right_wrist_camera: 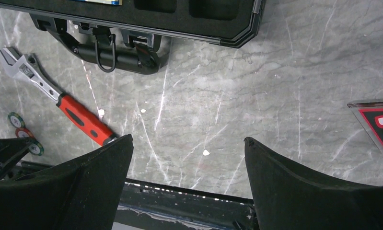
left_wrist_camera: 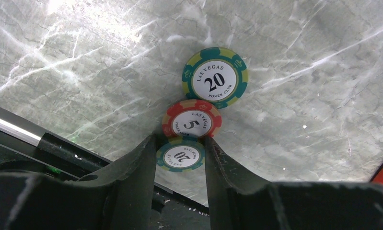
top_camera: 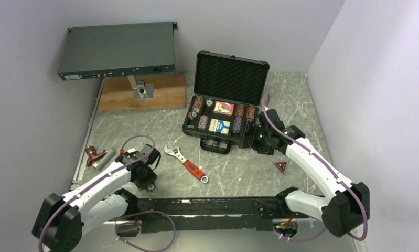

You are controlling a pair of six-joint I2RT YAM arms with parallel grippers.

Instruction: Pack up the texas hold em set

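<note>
Teal chips touch the red chip on either side; next I spread them with my left gripper and take the red chip alone (left_wrist_camera: 191,123).
The black case (top_camera: 249,137) lies open at the back right, foam lid up, with striped chips (top_camera: 197,105), a red deck (top_camera: 224,108) and a blue deck (top_camera: 219,126) in its slots. Three loose chips lie in a row on the table: a teal 20 chip (left_wrist_camera: 214,76), a red 5 chip (left_wrist_camera: 191,122) and a second teal 20 chip (left_wrist_camera: 180,155). My left gripper (left_wrist_camera: 180,140) is closed down on that last chip, a finger against each edge. My right gripper (right_wrist_camera: 188,139) is open and empty above bare table by the case's front right corner. The red triangle (top_camera: 281,167) lies right of it.
A red-handled wrench (top_camera: 186,164) lies between the arms, in front of the case handle (right_wrist_camera: 105,52). A dark-grey rack box (top_camera: 118,50) and a wooden board (top_camera: 144,94) are at the back left. A brown part (top_camera: 94,154) and grey cylinder (top_camera: 105,157) lie far left. A black rail (top_camera: 196,207) runs along the near edge.
</note>
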